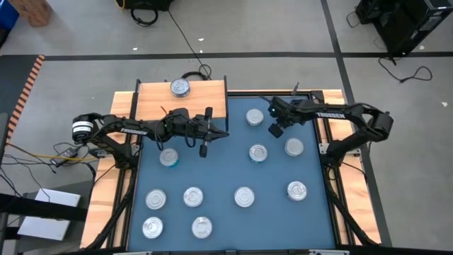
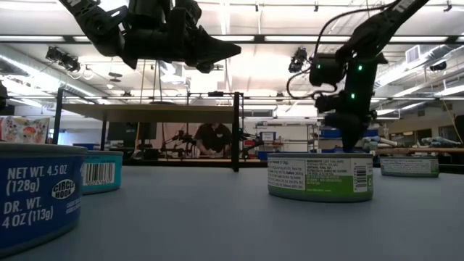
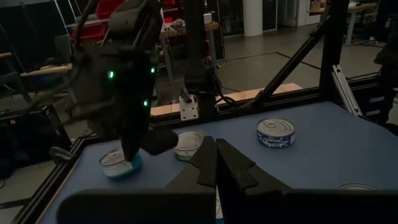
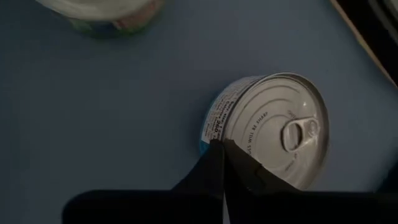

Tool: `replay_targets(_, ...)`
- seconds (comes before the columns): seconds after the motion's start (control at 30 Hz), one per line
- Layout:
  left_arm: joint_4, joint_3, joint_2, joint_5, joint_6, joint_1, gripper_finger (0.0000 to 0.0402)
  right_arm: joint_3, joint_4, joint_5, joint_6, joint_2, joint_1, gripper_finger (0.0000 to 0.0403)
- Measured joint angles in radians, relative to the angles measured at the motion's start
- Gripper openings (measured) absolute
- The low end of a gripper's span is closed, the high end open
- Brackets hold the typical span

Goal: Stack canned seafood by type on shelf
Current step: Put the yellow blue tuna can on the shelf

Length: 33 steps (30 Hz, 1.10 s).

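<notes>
My right gripper will let go of the blue-labelled tin on the bare tabletop (image 1: 228,161) between the green-labelled tin and my left gripper.
Several short round tins with silvery lids stand on the blue tabletop (image 1: 219,170). One tin (image 1: 180,86) stands on the light wooden shelf (image 1: 205,103) at the table's far left corner. My right gripper (image 4: 222,155) is shut and points down at a blue-labelled tin (image 4: 273,130), near the table's far edge (image 1: 255,117). Its fingertips are over the tin's rim. My left gripper (image 3: 216,163) is shut on nothing. It hangs level and high above the table (image 2: 217,51), just off the shelf's near right corner (image 1: 225,134). My right gripper points down with its shut fingertips (image 4: 214,163) at the rim (image 4: 217,134) of the blue-labelled tin. I cannot tell whether they touch it.
A green-labelled tin (image 2: 319,177) stands mid-table, and a blue one (image 2: 36,196) sits close to the near edge. More tins lie along the near half (image 1: 193,197) and at the right (image 1: 294,147). The shelf's black legs (image 2: 235,130) stand on the table. A person (image 2: 212,138) sits beyond it.
</notes>
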Motion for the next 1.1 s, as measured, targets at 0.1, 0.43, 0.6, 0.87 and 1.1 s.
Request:
replay_targets(0.1,-0.010,0.000,0.000,0.000,0.000,0.000,0.0001,0.000,-0.005,-0.057,0.033,-0.042,0.033,0.0003)
replay_targets(0.43,-0.029,0.000,0.000,-0.001,0.021,0.000,0.0001,0.000,0.010,-0.200,0.225,-0.160,0.169,0.0001)
replay_targets(0.6,-0.037,0.000,0.000,-0.001,0.021,0.000,0.0001,0.001,0.108,-0.237,0.301,-0.192,0.260,0.0001)
replay_targets(0.87,-0.075,0.000,-0.029,-0.001,0.024,0.000,0.0001,0.002,0.437,-0.293,0.376,-0.186,0.433,0.0000)
replay_targets(1.1,-0.185,0.000,-0.109,-0.001,0.031,-0.002,0.0001,0.003,0.736,-0.299,0.425,-0.048,0.574,0.0000)
